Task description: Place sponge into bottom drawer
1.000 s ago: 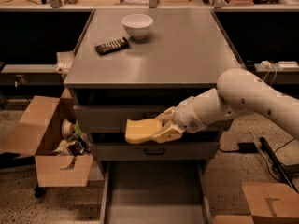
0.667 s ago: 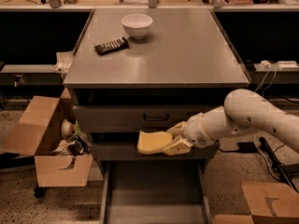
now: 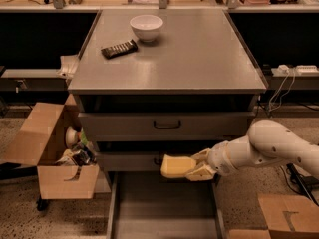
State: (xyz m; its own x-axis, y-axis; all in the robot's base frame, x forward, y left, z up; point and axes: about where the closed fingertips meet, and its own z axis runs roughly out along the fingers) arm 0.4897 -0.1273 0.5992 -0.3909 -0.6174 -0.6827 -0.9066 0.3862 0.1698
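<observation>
The robot's gripper needs to let go of the sponge on the bottom drawer's bare inside (image 3: 179,215), well out from the drawer's back edge.
The pale yellow sponge (image 3: 175,166) is held flat in my gripper (image 3: 195,167), whose white arm comes in from the right. The gripper is shut on the sponge's right end. The sponge hangs in front of the middle drawer's face, above the back edge of the bottom drawer (image 3: 162,210). The bottom drawer is pulled out wide open, a shallow grey tray with low side walls and a bare floor.
A white bowl (image 3: 146,27) and a dark ribbed bar (image 3: 119,49) lie on the grey cabinet top (image 3: 199,59). The two upper drawers (image 3: 167,125) are closed. An open cardboard box (image 3: 55,151) of clutter stands at the left, another box (image 3: 286,215) at the lower right.
My gripper has carried the sponge down and a little to the right, from the level of the middle drawer's top to just above the open bottom drawer.
</observation>
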